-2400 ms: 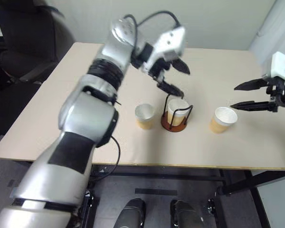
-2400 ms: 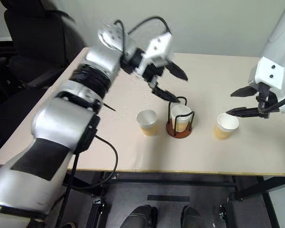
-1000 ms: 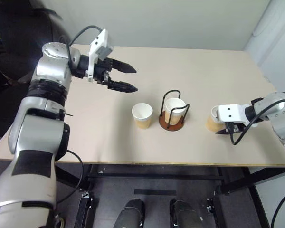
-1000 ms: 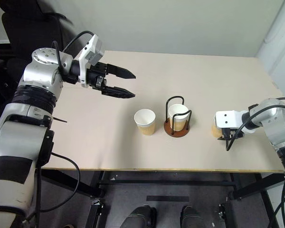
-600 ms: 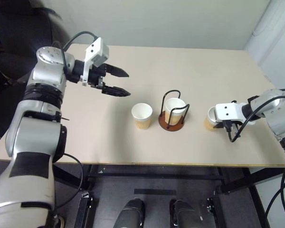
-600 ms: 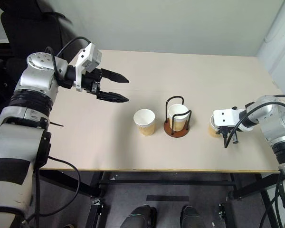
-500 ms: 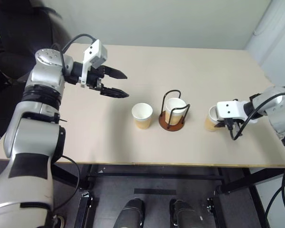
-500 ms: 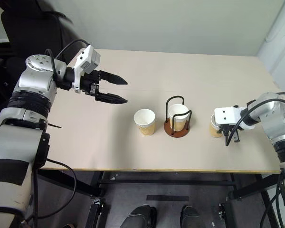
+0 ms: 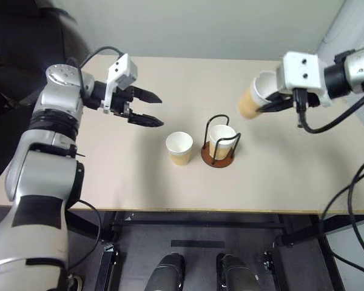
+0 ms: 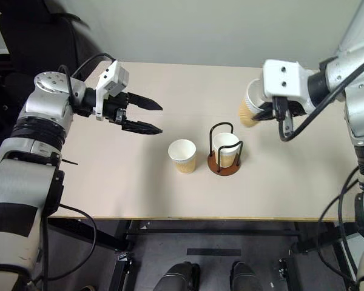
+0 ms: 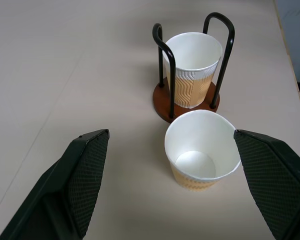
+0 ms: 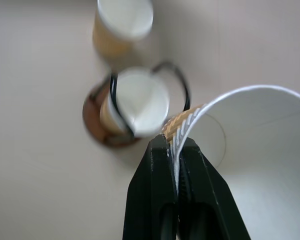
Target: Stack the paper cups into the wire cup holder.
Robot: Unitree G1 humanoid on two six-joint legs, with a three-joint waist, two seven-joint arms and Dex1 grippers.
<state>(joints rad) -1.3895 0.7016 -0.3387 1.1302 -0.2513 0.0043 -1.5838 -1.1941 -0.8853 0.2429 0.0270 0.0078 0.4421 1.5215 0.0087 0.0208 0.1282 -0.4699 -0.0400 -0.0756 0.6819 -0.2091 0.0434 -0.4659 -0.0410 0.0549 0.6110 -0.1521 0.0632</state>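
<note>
Next, my right gripper releases its paper cup inside the paper cup standing in the wire cup holder (image 9: 224, 137) (image 12: 141, 103).
The wire cup holder (image 9: 218, 160) stands mid-table with one paper cup (image 9: 222, 140) upright inside it. A second paper cup (image 9: 179, 148) stands on the table just to its left. My right gripper (image 12: 174, 142) is shut on the wall of a third paper cup (image 9: 253, 101). It holds that cup tilted in the air, above and right of the holder. My left gripper (image 9: 160, 110) hovers open over the table's left part, pointing toward the cups, with nothing between its fingers (image 11: 85, 175).
The beige table (image 9: 279, 182) has bare surface on both sides of the cups. A black office chair (image 9: 24, 36) stands beyond the back left corner. The table's front edge runs close below the holder.
My right gripper closed on the right-hand cup and lifted it off the table, up and left toward the holder. The left arm, earlier drawn back from the holder, has since held nearly still.
</note>
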